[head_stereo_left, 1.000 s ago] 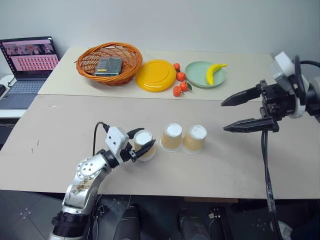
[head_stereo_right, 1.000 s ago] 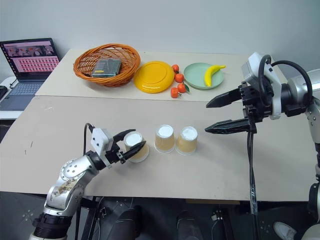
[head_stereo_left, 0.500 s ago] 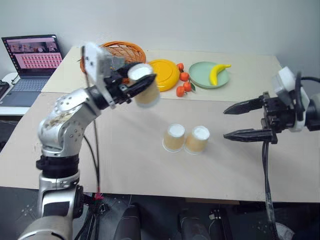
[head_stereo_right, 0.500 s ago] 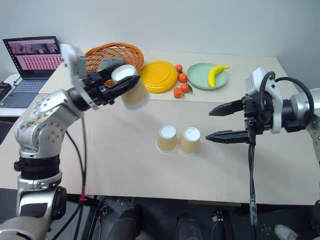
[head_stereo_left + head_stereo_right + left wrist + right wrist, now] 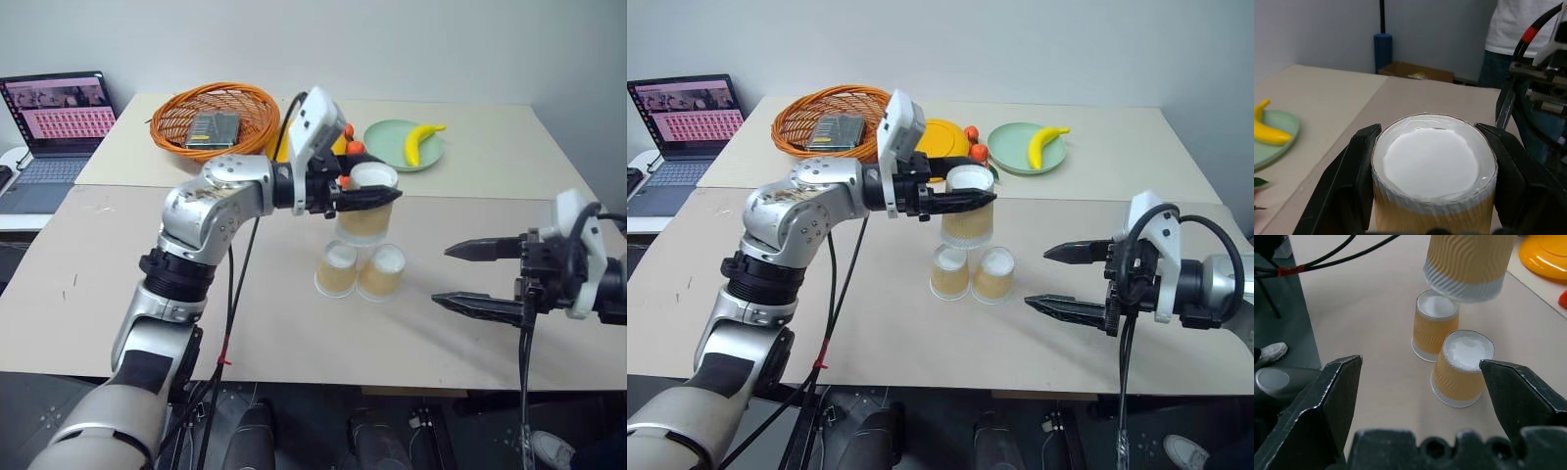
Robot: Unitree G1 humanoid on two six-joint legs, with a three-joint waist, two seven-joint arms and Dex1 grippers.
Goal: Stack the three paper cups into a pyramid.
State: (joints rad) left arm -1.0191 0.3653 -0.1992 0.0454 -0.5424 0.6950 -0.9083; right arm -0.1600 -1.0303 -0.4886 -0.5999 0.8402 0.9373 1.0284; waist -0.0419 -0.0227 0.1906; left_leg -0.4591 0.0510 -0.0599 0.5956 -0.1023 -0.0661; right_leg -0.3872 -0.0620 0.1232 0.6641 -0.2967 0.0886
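Note:
Next, I let go of the third cup with my left gripper on top of the two standing cups point(image 5: 363, 259), so it bridges their white bases. The third cup now hangs just above and behind them.
Two paper cups point(image 5: 338, 269) point(image 5: 382, 272) stand upside down and side by side on the near table. The third cup point(image 5: 366, 211), also white base up, hangs just above and slightly behind them. My left gripper point(image 5: 385, 195) is shut on it near its top. In the left wrist view the black fingers point(image 5: 1359, 161) clamp the cup point(image 5: 1432, 169) from both sides. To the right of the pair my right gripper point(image 5: 468, 276) stands open with nothing in it. In the right wrist view both standing cups point(image 5: 1434, 325) point(image 5: 1462, 364) lie ahead of it, with the held cup point(image 5: 1466, 264) above them.
The far table holds an orange basket point(image 5: 174, 117) with a box in it, a yellow plate point(image 5: 285, 137), small oranges point(image 5: 349, 132) and a green plate point(image 5: 392, 147) with a banana point(image 5: 419, 142). A laptop point(image 5: 54, 122) sits far left. A person point(image 5: 1518, 29) stands off to the right.
My left arm lifted the cup off the table at the left and carried it right, to above the two standing cups. The right gripper drew back and down, still open.

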